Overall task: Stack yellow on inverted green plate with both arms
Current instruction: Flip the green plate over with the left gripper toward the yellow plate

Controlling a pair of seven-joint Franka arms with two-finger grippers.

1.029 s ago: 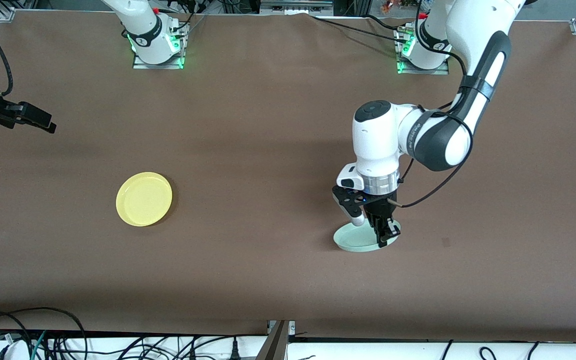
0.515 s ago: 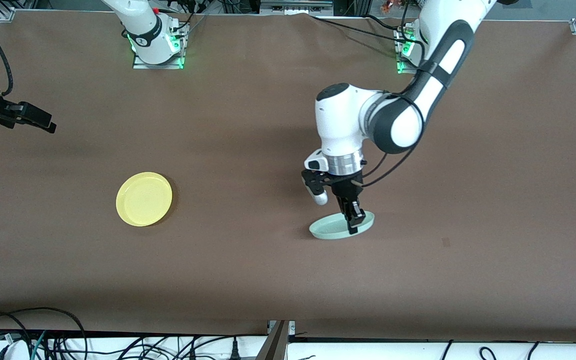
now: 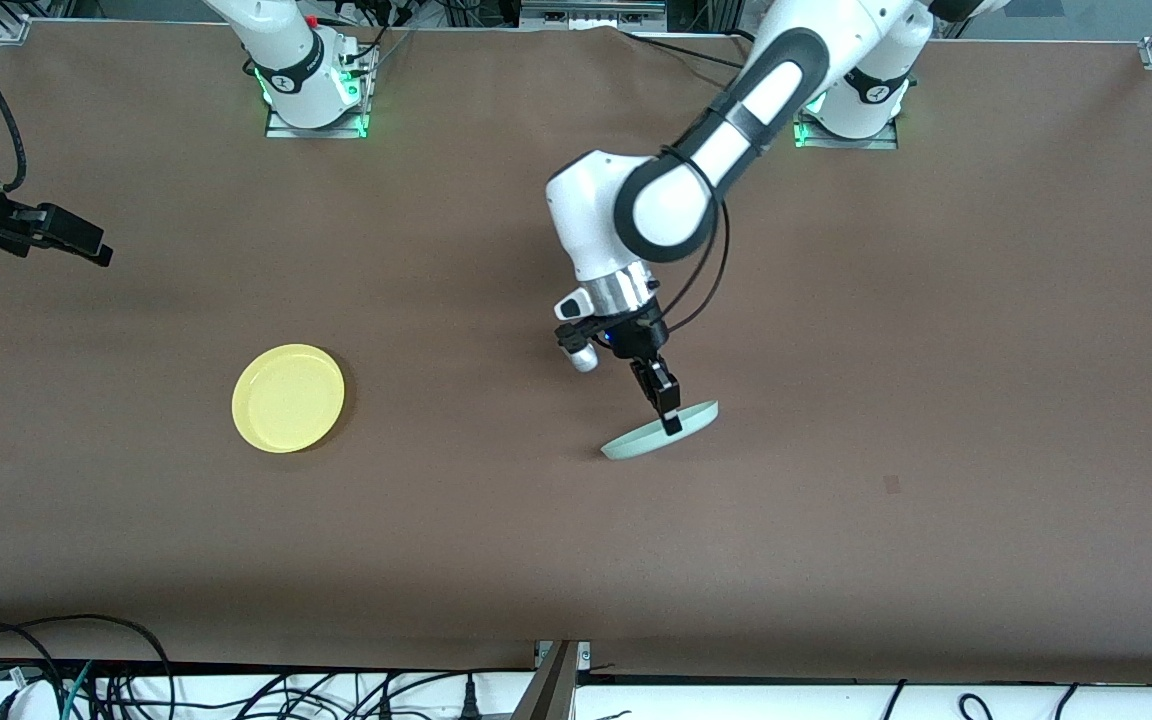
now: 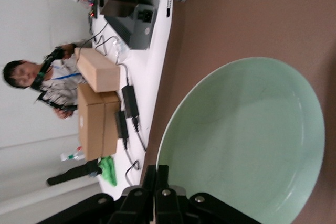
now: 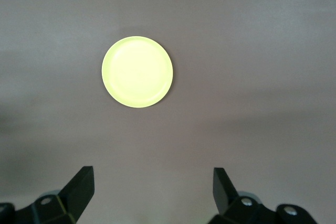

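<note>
Next, I let go of the green plate with my left gripper on the brown table (image 3: 629, 414), between the yellow plate and the dark mark.
The yellow plate (image 3: 288, 398) lies rim-up on the brown table toward the right arm's end; the right wrist view also shows the yellow plate (image 5: 137, 72). Over the middle of the table, my left gripper (image 3: 671, 422) is shut on the rim of the pale green plate (image 3: 641, 440), which hangs tilted steeply with one edge low. In the left wrist view the green plate (image 4: 247, 145) shows its hollow side, and the left gripper (image 4: 156, 171) pinches its edge. My right gripper (image 3: 96, 252) waits open and holds nothing, at the table's end, above and apart from the yellow plate; the right gripper (image 5: 152, 174) stands wide.
Both arm bases (image 3: 314, 95) (image 3: 851, 110) stand along the table's edge farthest from the front camera. Cables (image 3: 56, 680) lie off the nearest edge. A small dark mark (image 3: 891, 485) is on the table toward the left arm's end. Cardboard boxes (image 4: 97, 114) sit off the table.
The left arm has carried the green plate from the left arm's end toward the table's middle, lowering it slightly and tipping it from clearly tilted to steeper still. The right arm has not moved.
</note>
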